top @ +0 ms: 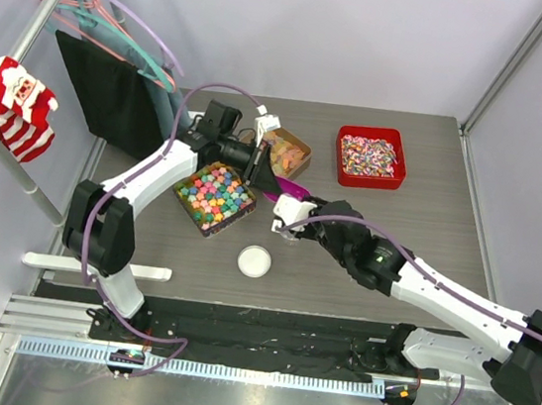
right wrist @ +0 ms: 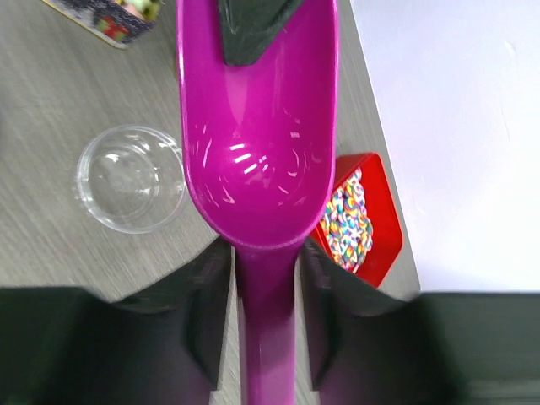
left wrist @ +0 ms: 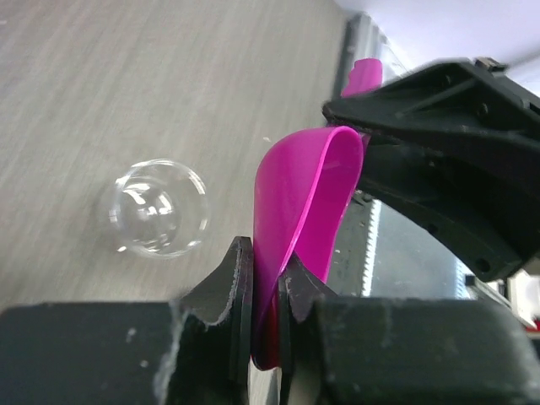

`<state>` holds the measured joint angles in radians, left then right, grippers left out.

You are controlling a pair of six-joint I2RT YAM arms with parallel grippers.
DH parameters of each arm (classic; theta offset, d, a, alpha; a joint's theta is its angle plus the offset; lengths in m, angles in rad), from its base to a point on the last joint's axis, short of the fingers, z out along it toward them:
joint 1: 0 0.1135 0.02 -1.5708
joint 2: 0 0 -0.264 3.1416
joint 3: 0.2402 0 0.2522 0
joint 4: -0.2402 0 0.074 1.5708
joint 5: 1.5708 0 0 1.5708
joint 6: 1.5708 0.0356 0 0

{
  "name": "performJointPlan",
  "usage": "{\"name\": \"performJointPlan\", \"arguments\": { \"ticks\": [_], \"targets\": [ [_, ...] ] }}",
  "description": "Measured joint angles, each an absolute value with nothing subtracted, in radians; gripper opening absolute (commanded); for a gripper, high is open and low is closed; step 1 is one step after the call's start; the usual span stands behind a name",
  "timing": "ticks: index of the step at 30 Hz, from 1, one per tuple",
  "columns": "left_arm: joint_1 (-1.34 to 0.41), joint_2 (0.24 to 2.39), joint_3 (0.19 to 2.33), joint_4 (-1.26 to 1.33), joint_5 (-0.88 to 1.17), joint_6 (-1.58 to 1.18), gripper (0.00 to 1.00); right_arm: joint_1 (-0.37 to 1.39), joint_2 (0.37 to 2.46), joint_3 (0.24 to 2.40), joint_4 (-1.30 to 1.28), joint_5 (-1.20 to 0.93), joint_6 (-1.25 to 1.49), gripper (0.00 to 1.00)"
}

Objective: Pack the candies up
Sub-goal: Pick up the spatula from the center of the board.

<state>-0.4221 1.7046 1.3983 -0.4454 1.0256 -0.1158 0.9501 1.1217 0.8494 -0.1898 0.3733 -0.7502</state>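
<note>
My left gripper's finger is inside the scoop's bowl, so my right gripper needs to open and then close on the scoop's handle [right wrist: 267, 337] before my left gripper backs away.
The candies [top: 214, 197], bright star-shaped sweets, fill a dark square box left of centre. Its corner shows in the right wrist view [right wrist: 114, 21]. A magenta scoop [top: 289, 191] hangs empty between both grippers. My left gripper [top: 276, 178] is shut on the scoop's front rim [left wrist: 295, 211]. One of its black fingers [right wrist: 253, 29] sits inside the bowl [right wrist: 257, 126]. My right gripper [top: 288, 212] stands round the scoop's handle [right wrist: 267, 321], with a thin gap showing on each side. A clear cup [top: 254, 260] stands on the table below, empty.
A brown box of pale orange gummies [top: 288, 152] stands behind the scoop. A red tray of speckled sweets [top: 370, 156] is at the back right and also shows in the right wrist view [right wrist: 380, 228]. The clear cup shows in both wrist views [left wrist: 159, 208] [right wrist: 129, 179]. A hanger rack [top: 60, 55] is at far left.
</note>
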Motion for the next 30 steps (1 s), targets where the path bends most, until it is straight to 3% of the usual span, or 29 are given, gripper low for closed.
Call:
{"name": "performJointPlan", "arguments": {
  "ticks": [9, 30],
  "targets": [
    [-0.424, 1.657, 1.393, -0.508, 1.169, -0.049, 0.00, 0.934, 1.035, 0.890, -0.291, 0.234, -0.733, 0.54],
    [-0.425, 1.623, 1.393, -0.560, 1.196, 0.035, 0.00, 0.899, 0.992, 0.973, -0.436, 0.027, -0.647, 0.46]
  ]
}}
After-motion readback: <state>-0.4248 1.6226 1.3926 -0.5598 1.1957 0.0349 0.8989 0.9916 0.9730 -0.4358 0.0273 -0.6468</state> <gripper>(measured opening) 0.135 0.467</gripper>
